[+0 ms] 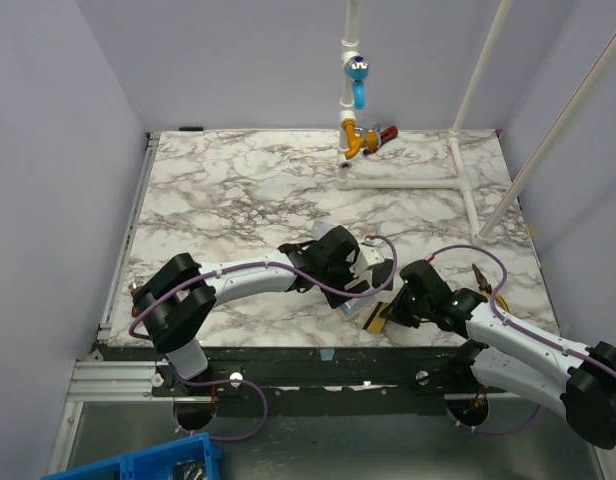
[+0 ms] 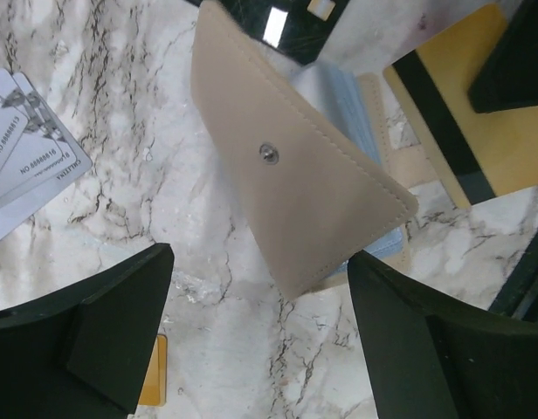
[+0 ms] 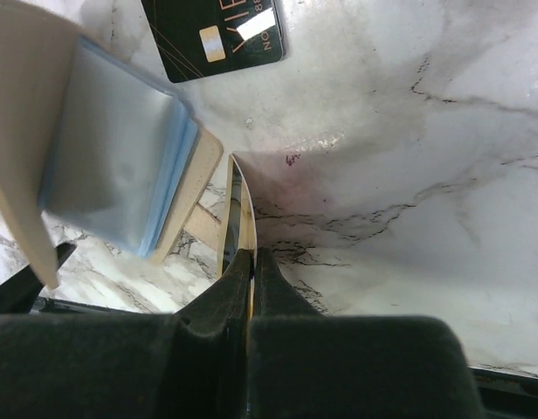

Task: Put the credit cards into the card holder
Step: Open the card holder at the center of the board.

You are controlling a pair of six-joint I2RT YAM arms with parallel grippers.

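Observation:
The card holder's flap rests loose on my open left gripper over the card holder's light-blue inside. I should pinch the flap's loose edge (image 2: 320, 109) before I slide in the gold-orange card.
The beige card holder (image 2: 295, 175) lies open on the marble with its snap flap raised and its light-blue inside (image 3: 120, 148) showing. My left gripper (image 2: 260, 323) hovers open over it, and the flap's corner sits between the two dark fingers (image 2: 103, 332). The gold-orange card with a dark stripe (image 2: 479, 131) stands on edge right beside the holder, with my right gripper (image 3: 253, 257) shut on it (image 3: 238, 201). A black card (image 3: 217, 35) lies flat just beyond the holder. Farther left, overlapping pale patterned cards rest on the table. Both grippers meet near the table's front middle (image 1: 373, 295).
A white pipe frame (image 1: 408, 183) with blue and orange fittings (image 1: 355, 100) stands at the back of the table. The table's front edge (image 1: 288, 350) runs just below the grippers. A blue bin (image 1: 138, 465) sits below, at the lower left.

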